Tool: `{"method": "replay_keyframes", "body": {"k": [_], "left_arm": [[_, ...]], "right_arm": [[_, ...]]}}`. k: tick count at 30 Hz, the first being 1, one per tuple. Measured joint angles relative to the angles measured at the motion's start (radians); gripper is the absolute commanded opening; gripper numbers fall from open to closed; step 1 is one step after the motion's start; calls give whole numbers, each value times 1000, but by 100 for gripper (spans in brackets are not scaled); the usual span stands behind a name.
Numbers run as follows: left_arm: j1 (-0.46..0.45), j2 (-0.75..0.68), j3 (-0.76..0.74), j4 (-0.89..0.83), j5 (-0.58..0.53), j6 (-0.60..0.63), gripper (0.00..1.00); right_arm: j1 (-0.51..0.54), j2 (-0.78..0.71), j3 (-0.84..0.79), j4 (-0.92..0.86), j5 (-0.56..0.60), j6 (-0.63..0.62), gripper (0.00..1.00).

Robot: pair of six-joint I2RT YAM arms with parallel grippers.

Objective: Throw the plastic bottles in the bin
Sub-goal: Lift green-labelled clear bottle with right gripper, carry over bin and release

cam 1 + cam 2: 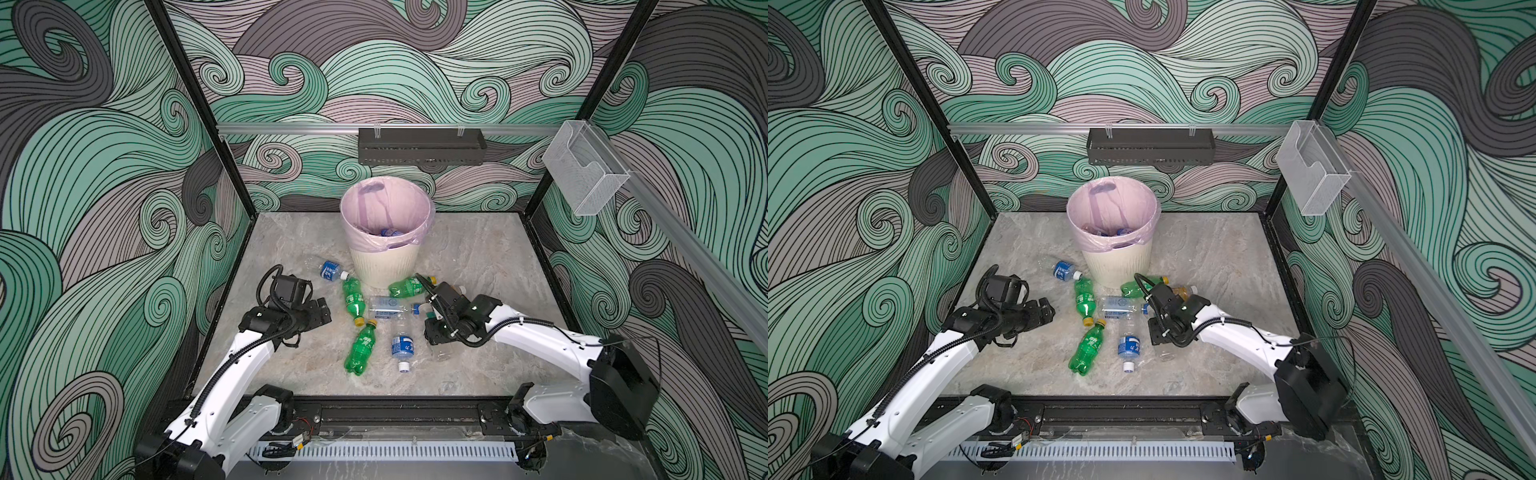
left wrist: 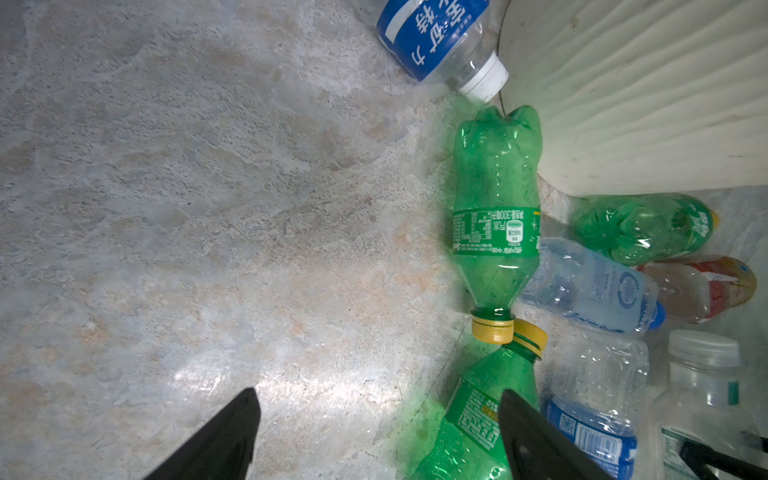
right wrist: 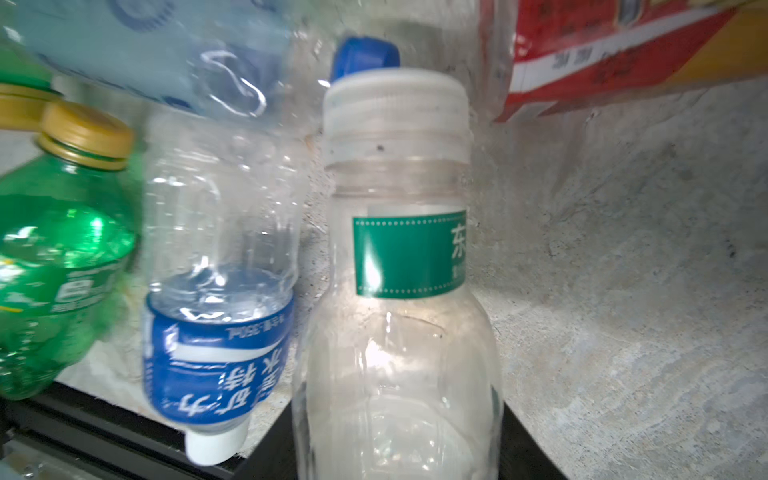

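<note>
My right gripper is to release the clear bottle inside the cream bin's pink liner (image 1: 374, 225), next to the blue bottle there.
My right gripper (image 3: 397, 436) is shut on a clear bottle (image 3: 399, 353) with a green label and a white cap; in a top view that bottle (image 1: 441, 351) shows just below the gripper (image 1: 436, 332). Over bare floor my left gripper (image 2: 378, 392) stands open, beside a green bottle (image 2: 478, 424) lying near one finger. The cream bin (image 1: 382, 266) with its pink liner stands at the back middle, with bottles inside. Several bottles lie in front of it: green ones (image 1: 353, 297) (image 1: 361, 345) (image 1: 409, 286), blue-labelled clear ones (image 1: 328, 270) (image 1: 402, 347) and a flat clear one (image 1: 388, 306).
A red-labelled orange bottle (image 1: 1183, 292) lies partly hidden behind the right arm. A black perforated tray (image 1: 422, 145) hangs on the back rail and a white wire-mesh box (image 1: 584, 170) on the right rail. Black frame posts edge the stone floor (image 1: 478, 257).
</note>
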Motion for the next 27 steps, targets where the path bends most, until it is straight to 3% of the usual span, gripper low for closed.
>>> {"method": "replay_keyframes", "body": {"k": [9, 13, 16, 21, 24, 25, 27], "left_arm": [[0, 29, 9, 13, 20, 1, 92], [0, 34, 22, 13, 22, 1, 92], [0, 40, 31, 13, 26, 1, 92], [0, 43, 43, 18, 44, -2, 92], [0, 45, 43, 27, 67, -8, 92], [0, 47, 44, 30, 81, -8, 92], [0, 47, 50, 28, 109, -8, 92]], "right_arm": [[-153, -218, -120, 103, -68, 7, 45], [-220, -306, -97, 117, -110, 0, 45], [-238, -303, 37, 102, -138, -31, 45], [-249, -125, 484, 134, -191, -105, 44], [-257, 73, 809, 185, -213, -114, 84], [-259, 153, 927, 201, -216, -119, 93], [-263, 288, 1106, 206, -219, -134, 99]]}}
